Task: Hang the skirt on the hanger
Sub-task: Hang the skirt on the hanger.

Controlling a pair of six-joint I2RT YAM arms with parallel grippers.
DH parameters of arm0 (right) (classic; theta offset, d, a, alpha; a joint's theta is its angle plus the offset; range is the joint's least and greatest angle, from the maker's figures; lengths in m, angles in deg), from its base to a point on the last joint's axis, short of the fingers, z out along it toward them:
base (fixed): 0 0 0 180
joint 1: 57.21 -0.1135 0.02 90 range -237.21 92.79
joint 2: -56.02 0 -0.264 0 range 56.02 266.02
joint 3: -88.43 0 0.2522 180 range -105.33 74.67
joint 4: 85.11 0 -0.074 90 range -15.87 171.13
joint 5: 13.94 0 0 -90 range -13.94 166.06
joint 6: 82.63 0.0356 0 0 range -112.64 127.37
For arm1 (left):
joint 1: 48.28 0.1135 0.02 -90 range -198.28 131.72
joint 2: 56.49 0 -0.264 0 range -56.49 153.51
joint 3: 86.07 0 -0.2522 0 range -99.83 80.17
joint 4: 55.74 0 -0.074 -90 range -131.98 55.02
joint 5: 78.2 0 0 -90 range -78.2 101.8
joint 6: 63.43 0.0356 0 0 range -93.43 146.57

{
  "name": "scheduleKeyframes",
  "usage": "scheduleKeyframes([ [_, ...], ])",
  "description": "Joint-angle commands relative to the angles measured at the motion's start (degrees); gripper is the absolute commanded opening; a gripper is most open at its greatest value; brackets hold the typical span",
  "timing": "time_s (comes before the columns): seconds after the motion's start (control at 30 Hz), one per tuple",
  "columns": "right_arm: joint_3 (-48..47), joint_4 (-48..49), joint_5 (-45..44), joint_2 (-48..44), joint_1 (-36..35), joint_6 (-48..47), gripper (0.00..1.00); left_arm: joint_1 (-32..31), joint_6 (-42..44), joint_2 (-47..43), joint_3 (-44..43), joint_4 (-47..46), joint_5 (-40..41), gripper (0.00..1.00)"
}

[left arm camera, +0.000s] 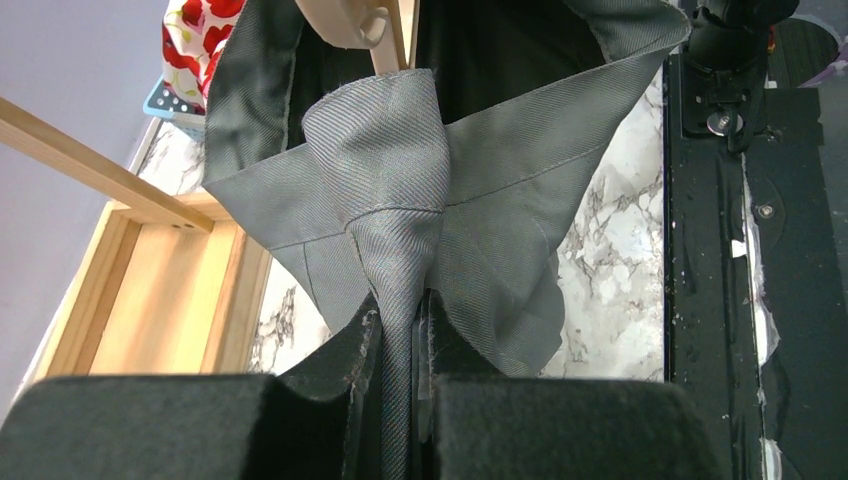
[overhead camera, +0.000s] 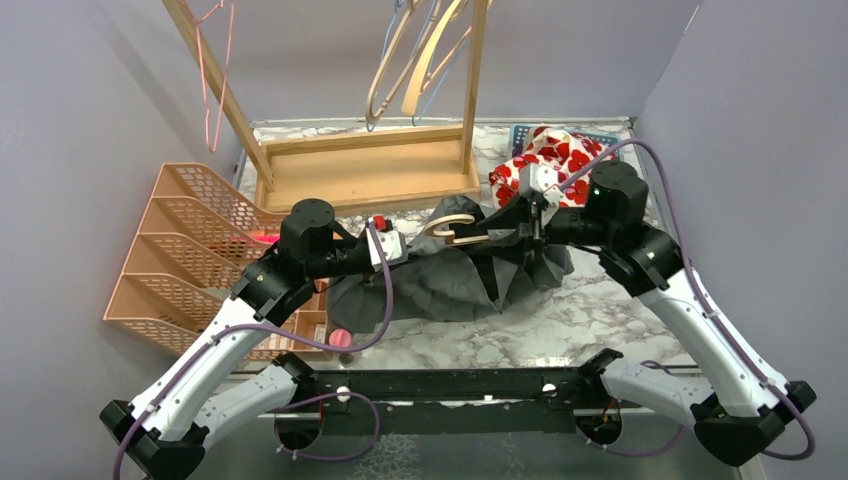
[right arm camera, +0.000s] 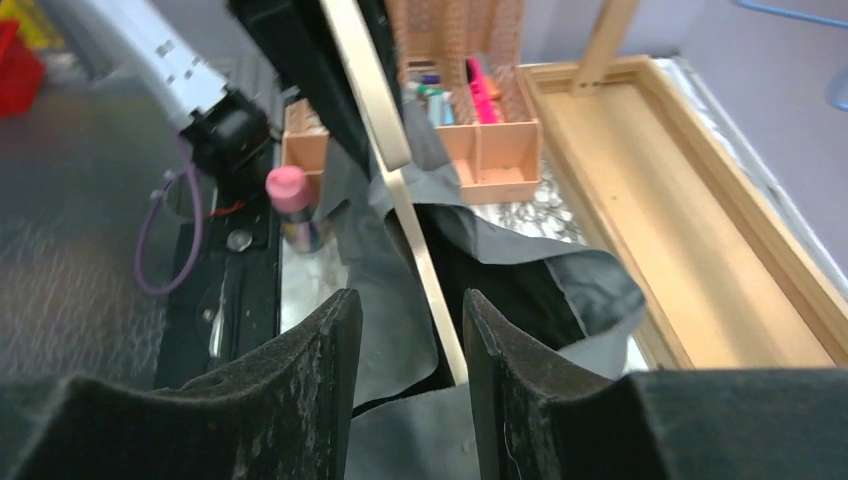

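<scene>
I can see that my left gripper holds only the skirt's fold over the hanger's end, so next I open it, back off and grab the hanger bar [overhead camera: 467, 240] beside the hook.
A grey skirt [overhead camera: 450, 280] lies bunched on the marble table between my two arms. A wooden hanger [overhead camera: 455, 228] sits at its top edge. My left gripper [overhead camera: 412, 245] is shut on a fold of the skirt's hem [left arm camera: 390, 170], lifting it just below the hanger's end [left arm camera: 370, 25]. In the left wrist view the cloth runs down between the fingers of the left gripper [left arm camera: 400, 330]. My right gripper [overhead camera: 512, 228] is open. In the right wrist view its fingers [right arm camera: 412, 310] stand on either side of the thin hanger bar [right arm camera: 425, 260] with gaps, above the skirt [right arm camera: 380, 290].
A wooden rack base [overhead camera: 370, 170] stands behind the skirt, with spare hangers [overhead camera: 420, 60] on its rail. An orange mesh organiser [overhead camera: 190, 260] is at the left. A red flower-patterned cloth [overhead camera: 545, 160] lies at the back right. A pink-capped bottle [overhead camera: 340, 338] stands near the front.
</scene>
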Motion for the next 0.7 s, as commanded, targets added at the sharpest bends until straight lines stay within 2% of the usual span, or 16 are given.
scheduleKeyframes([
  [0.0,0.7,-0.9,14.1,2.8,-0.1,-11.2,0.45,0.0,1.0,-0.6,-2.7,-4.0,-4.0,0.00],
  [0.1,-0.5,-1.7,13.1,5.0,-0.1,-13.6,0.45,-0.1,1.4,-0.4,-2.5,-3.7,-4.6,0.00],
  [0.3,-4.9,-11.4,10.8,10.9,-0.1,-20.2,0.44,0.0,2.0,-0.2,-2.6,-3.1,-5.1,0.00],
  [0.43,-4.9,-12.0,7.7,12.7,-0.1,-20.8,0.42,0.0,2.5,0.0,-2.7,-2.6,-5.7,0.00],
  [0.57,-5.8,-12.5,6.9,13.9,-0.1,-21.4,0.28,0.0,2.9,0.2,-3.0,-1.6,-5.4,0.00],
  [0.63,-5.7,-12.0,6.9,13.6,-0.1,-21.6,0.15,0.0,2.4,-0.1,-2.8,-1.5,-4.7,0.00],
  [0.67,-5.3,-11.3,6.6,12.9,-0.1,-21.6,0.07,0.0,1.0,-0.2,-2.8,-1.9,-3.3,0.03],
])
